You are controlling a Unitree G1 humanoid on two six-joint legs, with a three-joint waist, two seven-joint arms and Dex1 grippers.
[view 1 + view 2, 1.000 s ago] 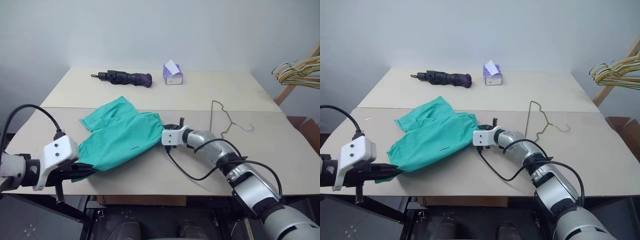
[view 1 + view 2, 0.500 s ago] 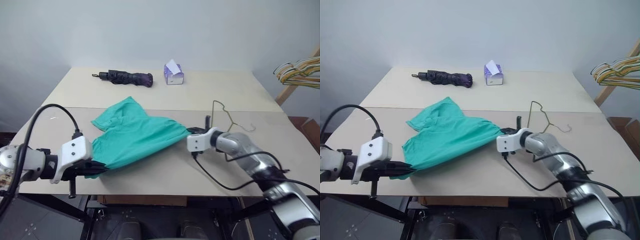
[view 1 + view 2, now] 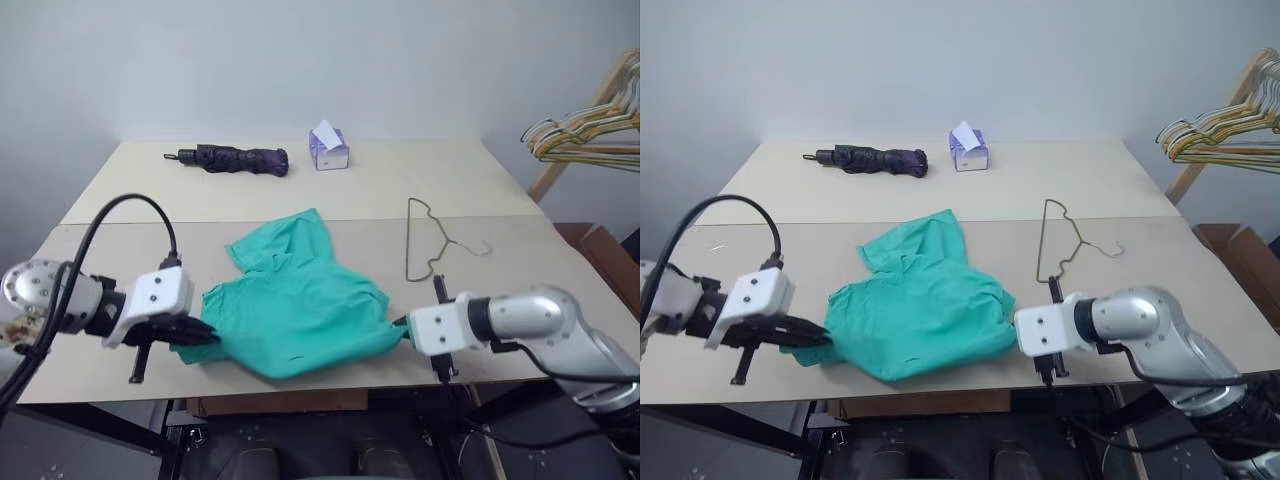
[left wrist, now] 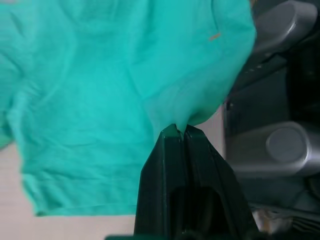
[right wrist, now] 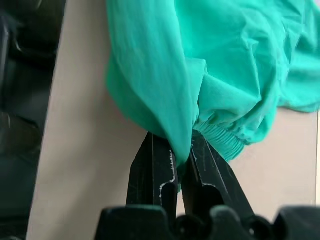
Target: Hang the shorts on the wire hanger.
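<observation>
The waistband of the shorts is bunched under a fold at my right gripper, so next I should keep hold with both grippers and swing the shorts [image 5: 232,95] outward over the table to spread it.
The teal-green shorts [image 3: 300,310] lie bunched near the table's front edge, stretched between my two grippers. My left gripper [image 3: 205,336] is shut on the cloth's left corner; in the left wrist view its fingers [image 4: 177,134] pinch a fold of the shorts [image 4: 100,90]. My right gripper [image 3: 400,330] is shut on the gathered waistband at the right end, seen between its fingers [image 5: 182,150] in the right wrist view with the shorts [image 5: 225,65] above. The thin olive wire hanger [image 3: 425,240] lies flat on the table behind the right gripper, apart from the shorts.
A dark purple folded umbrella [image 3: 230,158] and a small tissue box [image 3: 328,149] sit at the back of the table [image 3: 480,185]. A bunch of coloured hangers [image 3: 580,135] hangs on a wooden rack at the far right. Black cables trail from both wrists.
The right gripper pulled the shorts toward the front edge and to the right, and the cloth bunched up. The camera view also shifted.
</observation>
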